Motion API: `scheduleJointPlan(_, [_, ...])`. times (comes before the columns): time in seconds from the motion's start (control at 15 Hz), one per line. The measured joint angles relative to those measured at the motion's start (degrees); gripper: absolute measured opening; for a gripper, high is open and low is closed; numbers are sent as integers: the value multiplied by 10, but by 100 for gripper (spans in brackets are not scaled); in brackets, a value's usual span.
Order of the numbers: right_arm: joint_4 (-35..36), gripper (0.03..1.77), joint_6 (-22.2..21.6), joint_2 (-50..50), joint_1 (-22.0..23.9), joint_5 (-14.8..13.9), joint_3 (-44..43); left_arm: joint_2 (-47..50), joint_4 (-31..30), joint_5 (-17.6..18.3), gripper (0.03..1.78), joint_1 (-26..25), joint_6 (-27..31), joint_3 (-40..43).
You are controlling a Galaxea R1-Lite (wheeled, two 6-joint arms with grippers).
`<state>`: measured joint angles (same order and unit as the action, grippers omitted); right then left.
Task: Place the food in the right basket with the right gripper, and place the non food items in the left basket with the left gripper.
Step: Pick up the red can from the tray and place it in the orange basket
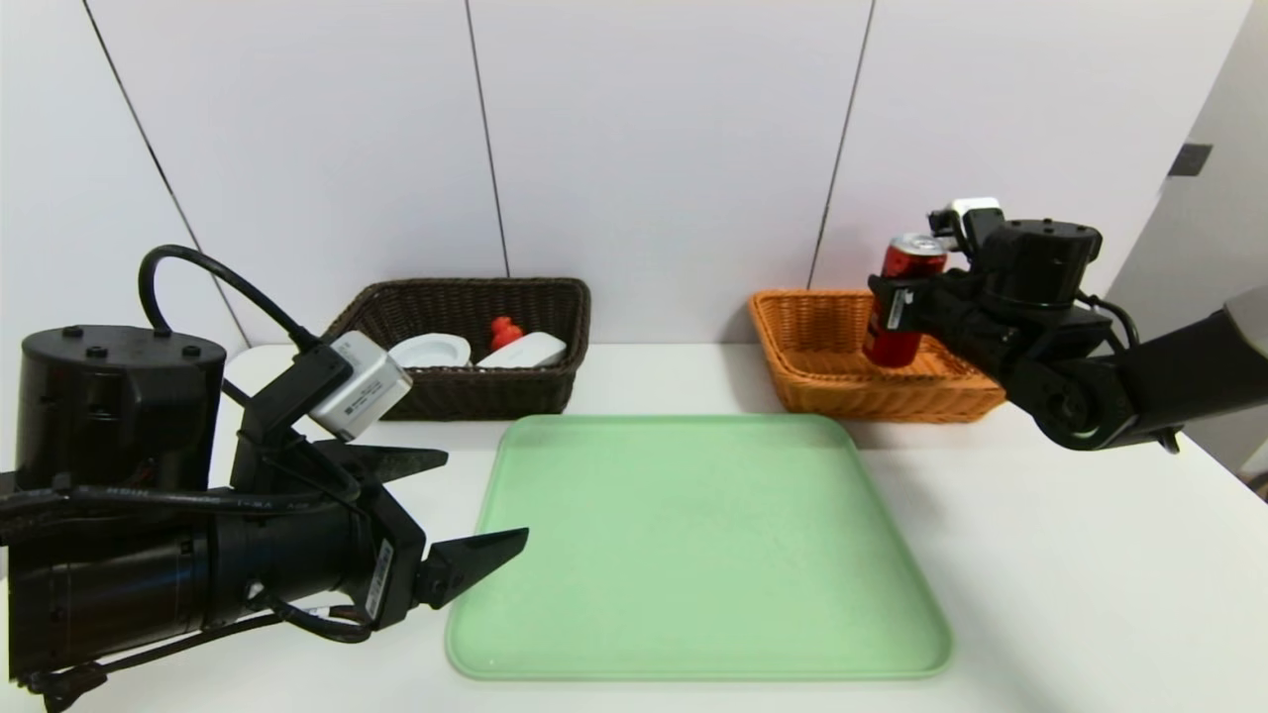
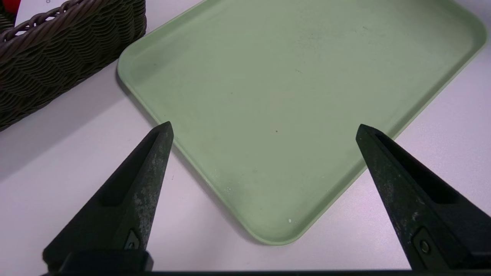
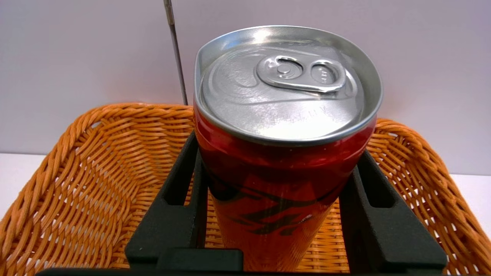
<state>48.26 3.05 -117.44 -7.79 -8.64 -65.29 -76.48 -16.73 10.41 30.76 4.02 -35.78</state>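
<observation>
My right gripper will let go of the red can a little above the orange wicker basket's bottom (image 1: 887,369) (image 3: 264,263), and the can will drop from between the fingers.
My right gripper (image 1: 897,295) (image 3: 278,145) is shut on the food, a tall red can (image 1: 897,342) (image 3: 284,184) with a silver top. It holds the can upright over the right basket (image 1: 842,396) (image 3: 96,172), the orange wicker one, with the can's lower end below the rim. The left basket (image 1: 475,396) (image 2: 57,57), dark brown wicker, holds the red duck (image 1: 505,332), the flat white box (image 1: 525,350) and the white round disc (image 1: 433,350). My left gripper (image 1: 485,495) (image 2: 264,125) hangs open and empty over the near left corner of the tray.
A light green tray (image 1: 693,545) (image 2: 287,76) with nothing on it lies in the middle of the white table, in front of both baskets. A white panelled wall stands close behind the baskets. The table's right edge runs near my right arm.
</observation>
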Motion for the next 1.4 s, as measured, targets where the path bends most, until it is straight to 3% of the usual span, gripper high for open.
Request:
scheduleJointPlan(1.13, [-34,92,-6,-44,13,8,-42,-8,0,-1,169,0,0,-1])
scheduleJointPlan(1.4, [-34,125,-7,-42,12,8,-45,-8,0,-1,169,0,0,-1])
